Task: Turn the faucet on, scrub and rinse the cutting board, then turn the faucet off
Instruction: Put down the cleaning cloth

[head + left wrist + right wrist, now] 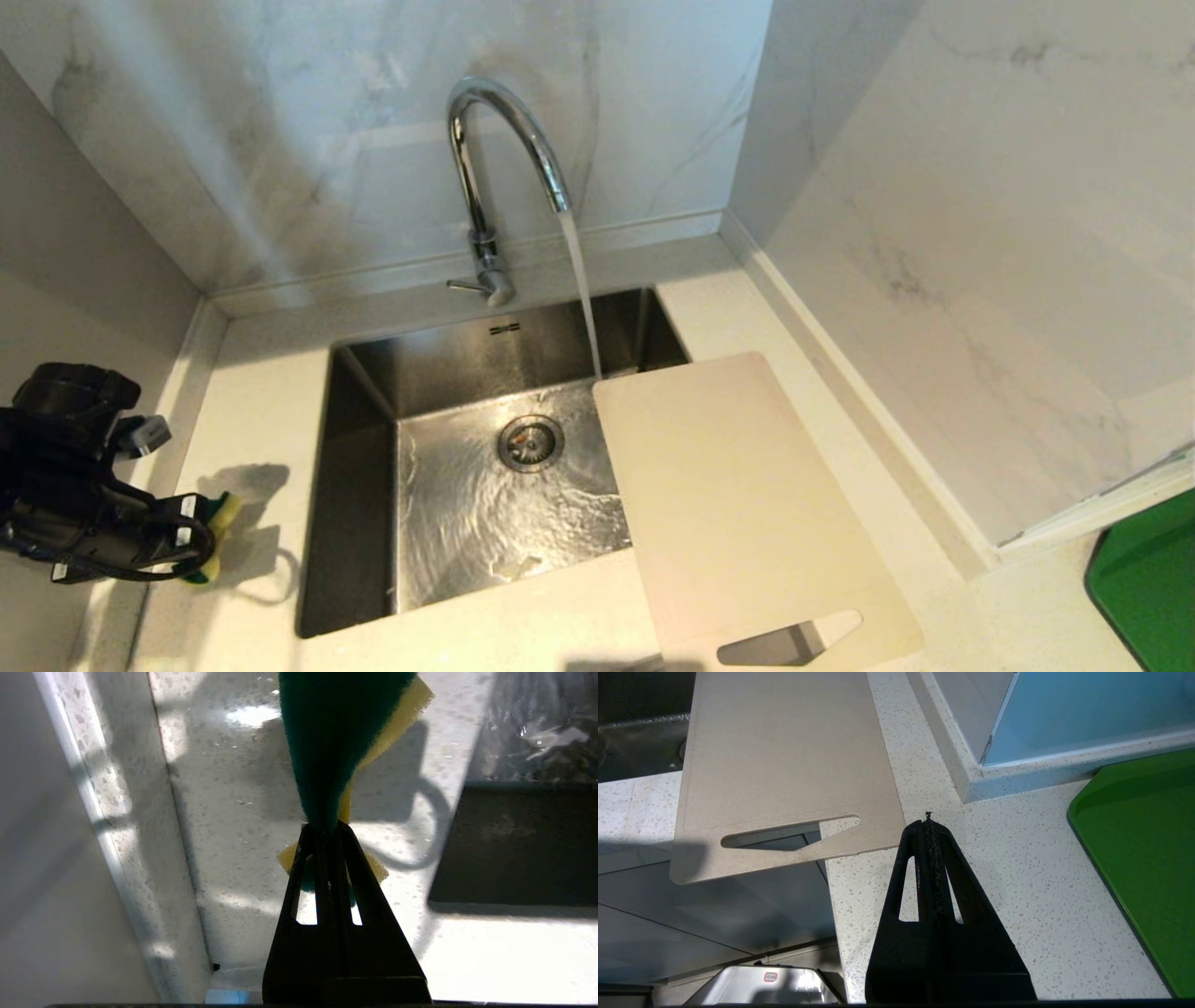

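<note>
My left gripper is going to release the green-and-yellow sponge on the counter (231, 532) (339, 745), setting it free in the spot between the steel sink and the side.
The chrome faucet (495, 149) stands behind the steel sink (359, 485), and water streams from its spout into the sink behind the far corner of the cutting board (738, 504). The cream board lies over the sink's right rim and the counter, handle slot toward me (784, 833). My left gripper (201, 541) hovers above the counter left of the sink, shut on a green-and-yellow sponge (336, 742) that sticks out past its fingertips (327, 828). My right gripper (928, 823) is shut and empty above the counter near the board's slotted end; it is outside the head view.
Marble walls close in the corner at the back and right. A green tray (1148, 579) sits on the counter at the far right, also in the right wrist view (1148, 858). Water ripples round the sink's drain (530, 441). The faucet's thin lever (464, 286) points left.
</note>
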